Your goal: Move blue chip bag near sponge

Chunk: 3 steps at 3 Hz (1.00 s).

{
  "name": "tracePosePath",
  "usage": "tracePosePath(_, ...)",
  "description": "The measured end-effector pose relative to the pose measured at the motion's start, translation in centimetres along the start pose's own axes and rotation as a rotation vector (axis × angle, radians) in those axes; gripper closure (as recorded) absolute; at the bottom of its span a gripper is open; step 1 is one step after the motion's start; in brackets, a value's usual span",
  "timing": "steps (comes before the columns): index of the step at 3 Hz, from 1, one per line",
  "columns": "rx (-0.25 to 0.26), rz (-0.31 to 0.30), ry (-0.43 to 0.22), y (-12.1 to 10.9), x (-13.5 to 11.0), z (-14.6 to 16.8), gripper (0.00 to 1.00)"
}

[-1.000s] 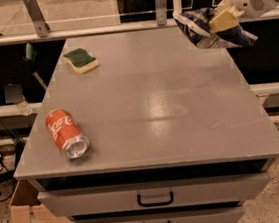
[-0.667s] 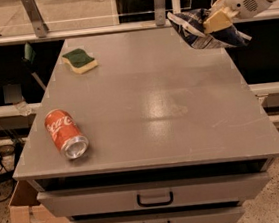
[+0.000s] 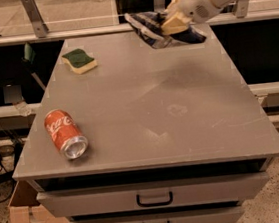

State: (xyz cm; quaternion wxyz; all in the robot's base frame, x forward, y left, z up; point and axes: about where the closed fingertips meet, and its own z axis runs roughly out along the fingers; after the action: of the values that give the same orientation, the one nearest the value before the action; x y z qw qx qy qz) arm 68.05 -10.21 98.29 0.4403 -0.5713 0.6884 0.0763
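Observation:
Next, my gripper releases the blue chip bag, now held above the table's far edge, on the grey table, right up against the sponge's side facing the table's middle [image 3: 105, 54].
The blue chip bag [image 3: 146, 26] is a dark navy foil bag held in the air above the far edge of the grey table [image 3: 144, 113], right of centre. My gripper [image 3: 172, 24] is shut on the bag, with its pale fingers clamped on the bag's right part, and the white arm reaches in from the upper right. The sponge [image 3: 79, 60], green on top and pale yellow below, lies on the table at the far left, well left of the bag.
A red soda can [image 3: 65, 134] lies on its side near the table's front left. Drawers with handles [image 3: 154, 199] sit under the tabletop. A cardboard box [image 3: 29, 221] is on the floor at the lower left. A rail runs behind the table.
My gripper has carried the blue chip bag leftward along the far edge of the table, closer to the sponge. The can and sponge have not moved.

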Motion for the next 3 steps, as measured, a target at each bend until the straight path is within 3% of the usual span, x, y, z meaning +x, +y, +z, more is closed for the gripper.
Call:
tracePosePath(1, -0.016, -0.114, -0.046, 2.2, -4.3, 4.2, 1.0)
tracePosePath(2, -0.052, -0.201, -0.078, 4.0, -7.1, 8.6, 1.0)
tracePosePath(3, -0.086, -0.248, -0.089, 4.5, -8.0, 12.7, 1.0)
